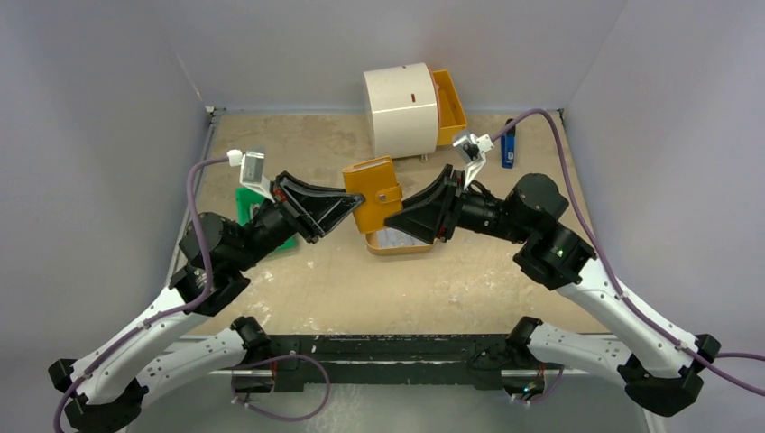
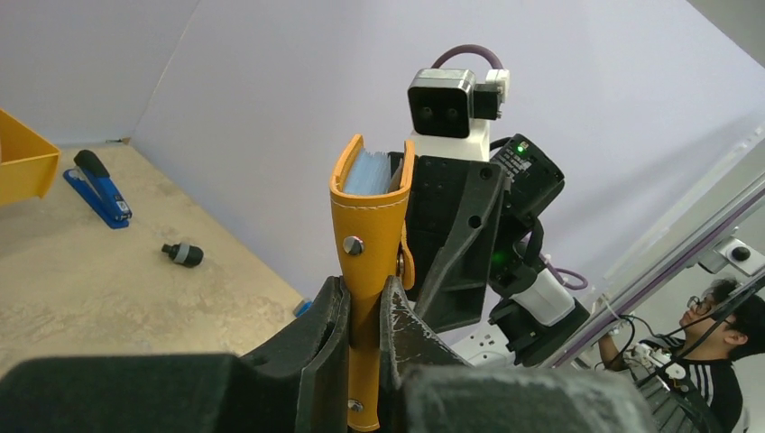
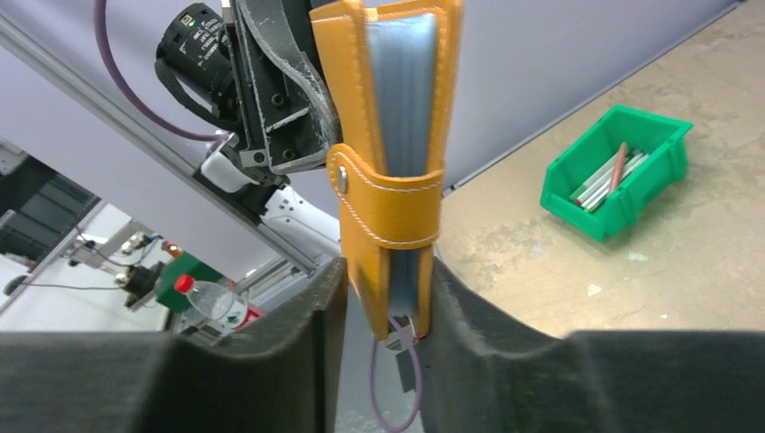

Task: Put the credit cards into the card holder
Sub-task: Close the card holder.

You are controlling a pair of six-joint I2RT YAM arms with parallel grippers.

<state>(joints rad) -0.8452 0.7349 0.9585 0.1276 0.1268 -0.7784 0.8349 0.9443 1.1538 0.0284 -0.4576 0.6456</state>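
Note:
I am pinching the card holder's spine near its middle with my left gripper, so I will open it and take the spine's lower end [image 2: 364, 408] before my right gripper brings the cards.
The tan card holder [image 1: 374, 191] is held in the air by my left gripper, its strap snapped shut. My left gripper [image 1: 354, 206] is shut on its left end; the left wrist view shows the fingers [image 2: 365, 307] pinching the leather [image 2: 370, 234]. My right gripper [image 1: 392, 219] is open around the right end, not gripping it. Pale grey-blue plastic sleeve edges [image 2: 365, 171] show inside the holder, also in the right wrist view [image 3: 406, 90]. A tan-edged tray with something flat and pale grey in it lies just below, on the table; I cannot tell what the contents are.
A white drum with an orange drawer [image 1: 401, 110] stands at the back. A blue stapler [image 1: 508, 144] lies at the back right, a small black cap [image 2: 183, 254] near it. A green bin of grey sticks [image 3: 618, 171] sits at the left, partly under the left arm.

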